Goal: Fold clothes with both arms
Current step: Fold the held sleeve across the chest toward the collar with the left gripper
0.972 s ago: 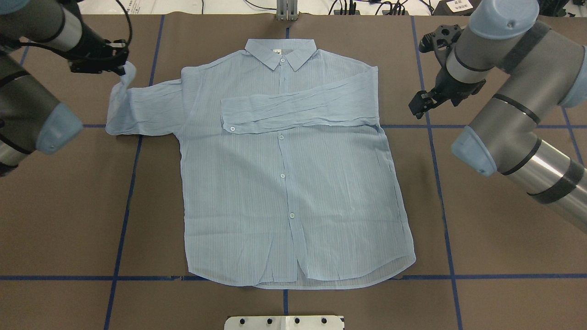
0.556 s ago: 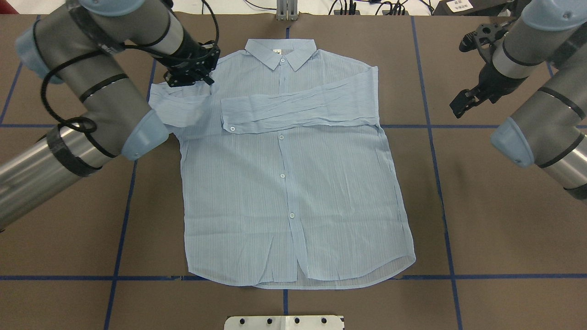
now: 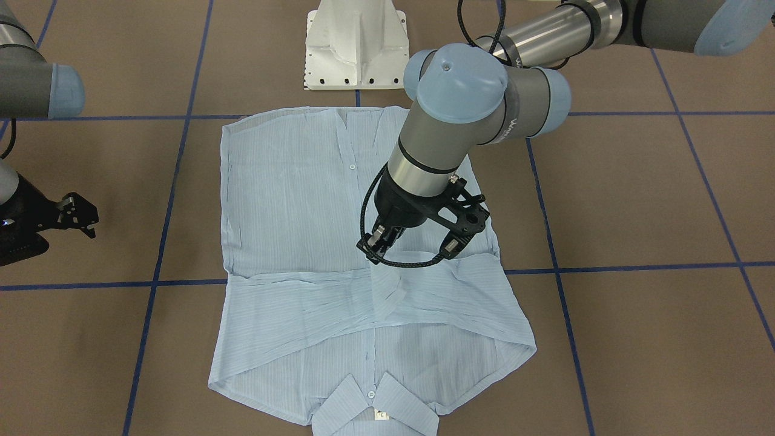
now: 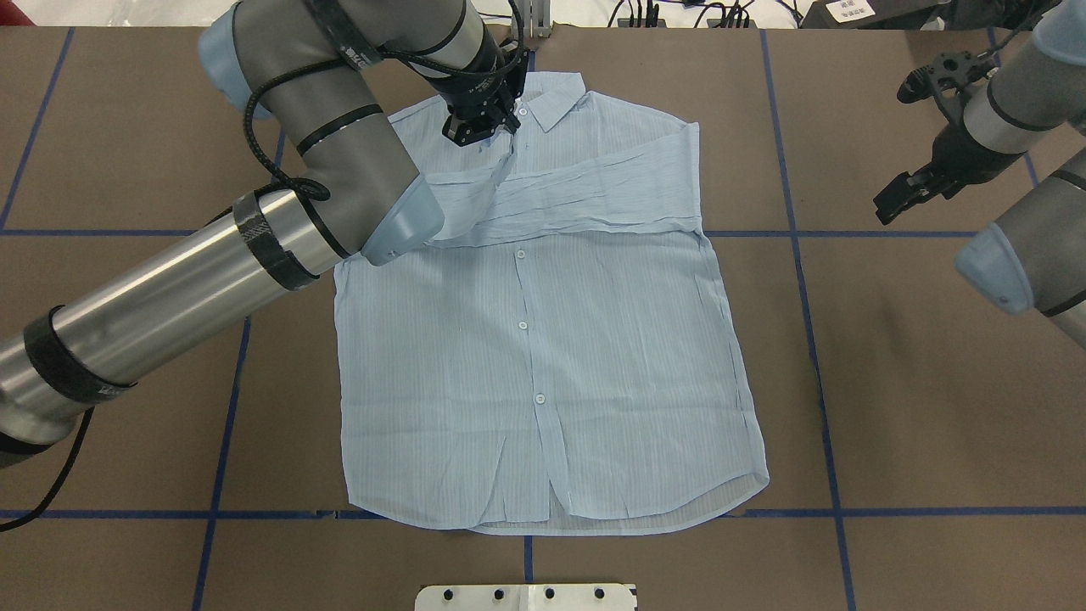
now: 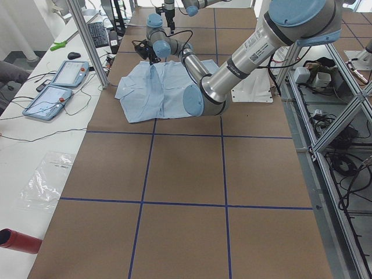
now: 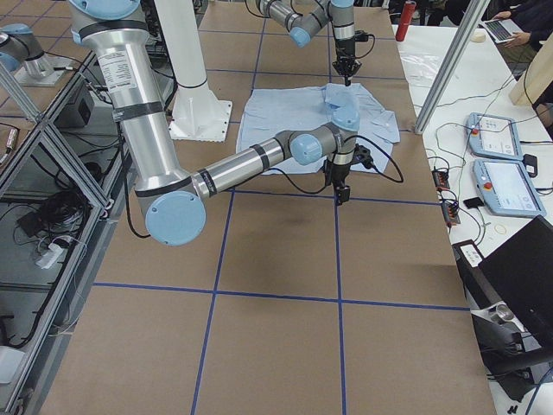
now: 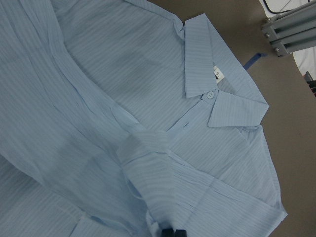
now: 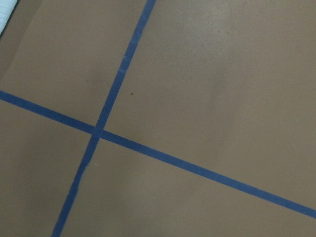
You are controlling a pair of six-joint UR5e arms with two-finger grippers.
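Next, I lay the cuff on the folded sleeve's edge (image 3: 334, 270) facing the white pedestal base, using my left gripper.
The pale blue shirt (image 4: 543, 356) lies flat and buttoned on the brown table, collar (image 4: 556, 98) at the far side. Its right sleeve (image 4: 594, 204) is folded across the chest. My left gripper (image 4: 481, 131) hangs just below the collar, shut on the cuff of the left sleeve (image 4: 471, 199), which is drawn up and over the chest. In the left wrist view the sleeve (image 7: 148, 168) runs into the shut fingertips (image 7: 173, 232). From the front, the left gripper (image 3: 378, 245) stands above the lifted fabric. My right gripper (image 4: 898, 197) is open over bare table, well right of the shirt.
The white pedestal base (image 4: 526, 596) sits at the near table edge. Blue tape lines (image 4: 806, 280) grid the brown tabletop. A side bench holds tablets (image 5: 58, 87) and a red cylinder (image 5: 17, 241). Metal frame posts (image 6: 449, 60) stand along the table's far side.
My left gripper carried the left sleeve from the table's left side rightward over the chest to below the collar. The right arm drew back further right.
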